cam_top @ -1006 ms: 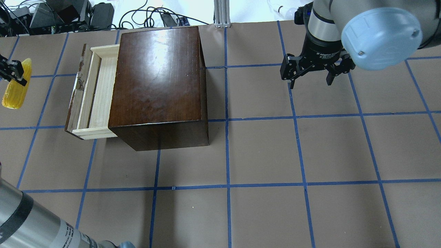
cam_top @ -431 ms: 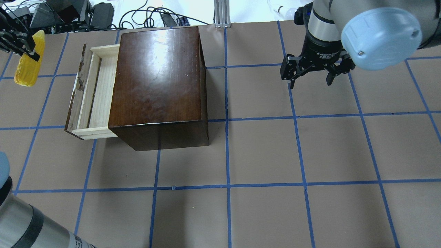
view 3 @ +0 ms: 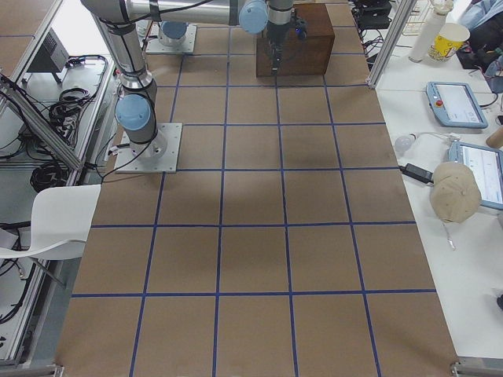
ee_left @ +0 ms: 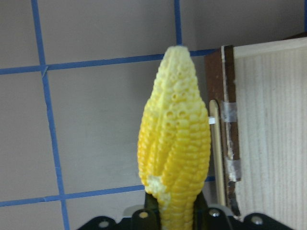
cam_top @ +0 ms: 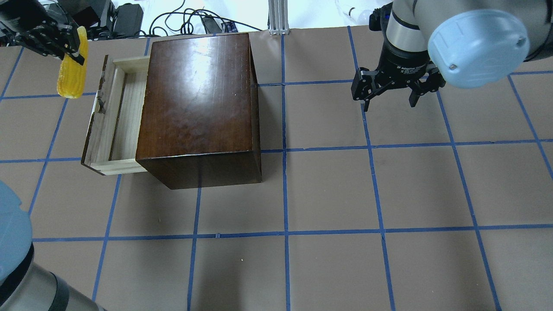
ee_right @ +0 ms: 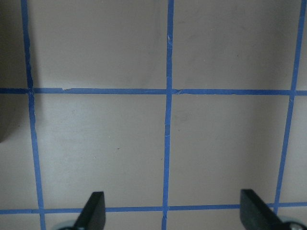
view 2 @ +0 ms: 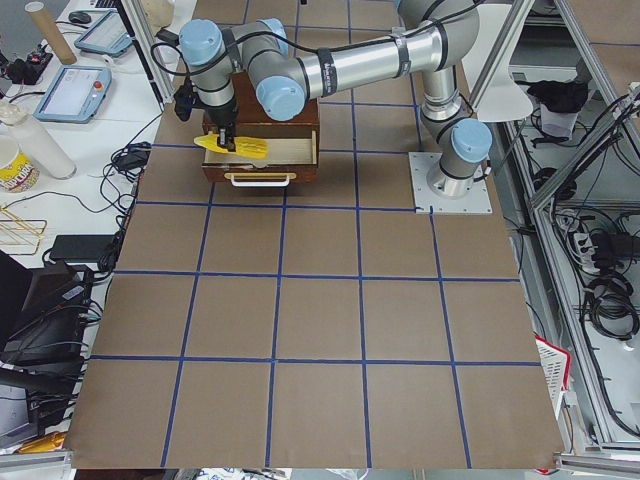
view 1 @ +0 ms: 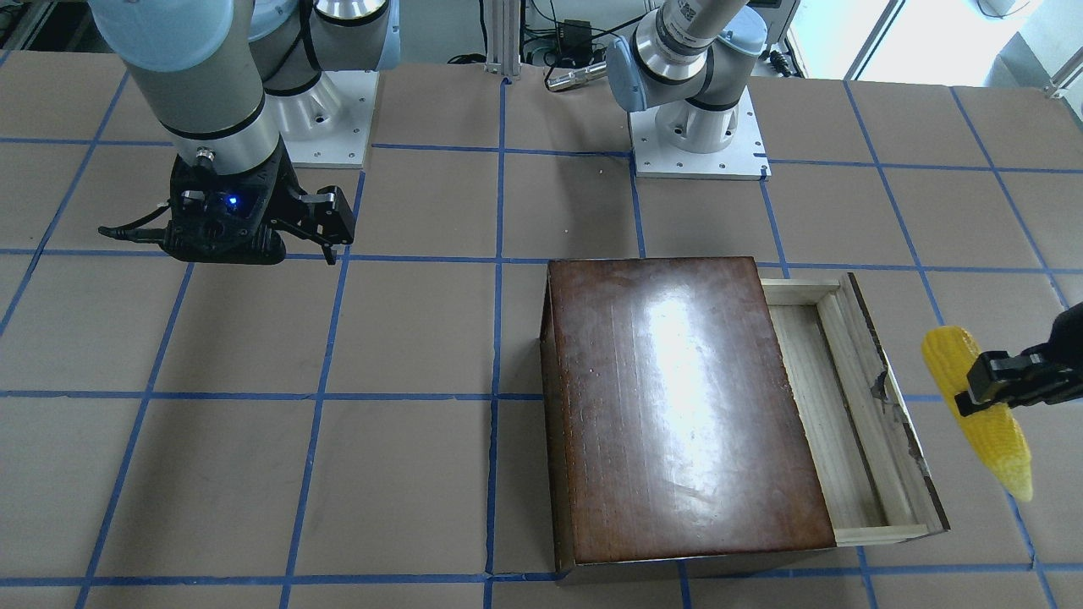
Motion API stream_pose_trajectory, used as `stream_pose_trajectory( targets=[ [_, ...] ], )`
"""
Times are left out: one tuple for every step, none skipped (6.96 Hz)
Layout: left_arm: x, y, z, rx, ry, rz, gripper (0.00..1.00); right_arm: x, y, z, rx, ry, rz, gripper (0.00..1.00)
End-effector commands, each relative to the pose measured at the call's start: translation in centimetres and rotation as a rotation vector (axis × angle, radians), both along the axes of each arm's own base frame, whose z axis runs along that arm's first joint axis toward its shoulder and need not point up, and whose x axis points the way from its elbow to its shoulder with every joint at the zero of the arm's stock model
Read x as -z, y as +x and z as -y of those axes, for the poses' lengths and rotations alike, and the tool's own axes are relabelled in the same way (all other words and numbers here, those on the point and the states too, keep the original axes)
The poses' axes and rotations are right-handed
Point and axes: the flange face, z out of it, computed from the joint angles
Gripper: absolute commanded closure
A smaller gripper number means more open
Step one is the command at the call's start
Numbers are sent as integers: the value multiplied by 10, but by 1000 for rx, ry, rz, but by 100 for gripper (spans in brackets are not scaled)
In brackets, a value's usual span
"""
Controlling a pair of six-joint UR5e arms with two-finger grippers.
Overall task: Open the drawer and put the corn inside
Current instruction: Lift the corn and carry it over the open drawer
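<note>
My left gripper needs to release the yellow corn, held just outside the drawer's front panel, on the drawer's pale bottom, close beside the dark-brown box (view 1: 827,419).
The drawer (cam_top: 125,116) stands pulled out to the left of the dark-brown box (cam_top: 198,95), and its pale wooden tray is empty. My left gripper (cam_top: 74,46) is shut on the yellow corn (cam_top: 71,80) and holds it in the air just outside the drawer's front panel (cam_top: 96,119), near its far corner. In the left wrist view the corn (ee_left: 175,143) points away from me, with the drawer (ee_left: 268,120) to its right. The front-facing view shows the corn (view 1: 943,359) beside the drawer (view 1: 825,406). My right gripper (cam_top: 389,103) is open and empty, hovering over bare table far to the right.
Cables and equipment (cam_top: 86,17) lie beyond the table's far edge, with an aluminium post (cam_top: 278,17) behind the box. The arm bases (view 1: 698,135) sit on the robot's side. The table is covered in brown paper with a grid of blue tape.
My left gripper has carried the corn away from the robot and to the right, from the view's left edge to just beside the drawer front. The right arm has not moved.
</note>
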Motion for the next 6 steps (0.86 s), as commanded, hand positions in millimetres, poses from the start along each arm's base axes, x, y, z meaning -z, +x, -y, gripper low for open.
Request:
stream_pose_trajectory(
  targets=[
    [34, -61, -6, -69, 81, -22, 100, 0, 0, 0, 0, 1, -1, 0],
    [56, -62, -6, -59, 114, -28, 100, 1, 0, 0, 0, 3, -1, 0],
    [66, -58, -5, -54, 125, -32, 100, 1, 0, 0, 0, 3, -1, 0],
    [73, -55, -3, -57, 132, -30, 100, 0, 0, 0, 0, 0, -1, 0],
    [81, -54, 0, -54, 140, -33, 100, 0, 0, 0, 0, 1, -1, 0],
    [92, -54, -1, -54, 161, -38, 98, 0, 0, 0, 0, 1, -1, 0]
  ],
)
